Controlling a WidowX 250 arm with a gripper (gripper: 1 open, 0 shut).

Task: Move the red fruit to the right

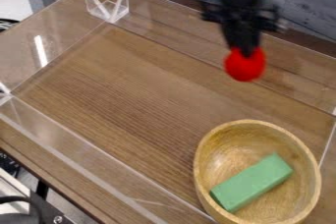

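Observation:
My gripper has the red fruit, now hanging clear of the table surface. It will let go of the red fruit on the table (265, 104) just behind the wooden bowl.
The red fruit (245, 64) is a small round bright red toy, hanging above the wooden table at the right rear. My black gripper (242, 46) comes down from the top of the view and is shut on the fruit's upper part. The fruit is clear of the table surface and sits above and behind the wooden bowl.
A wooden bowl (218, 149) at the front right holds a green rectangular block (252, 183). Clear acrylic walls (105, 5) ring the wood-grain table (118, 100). The front edge drops off at the lower left.

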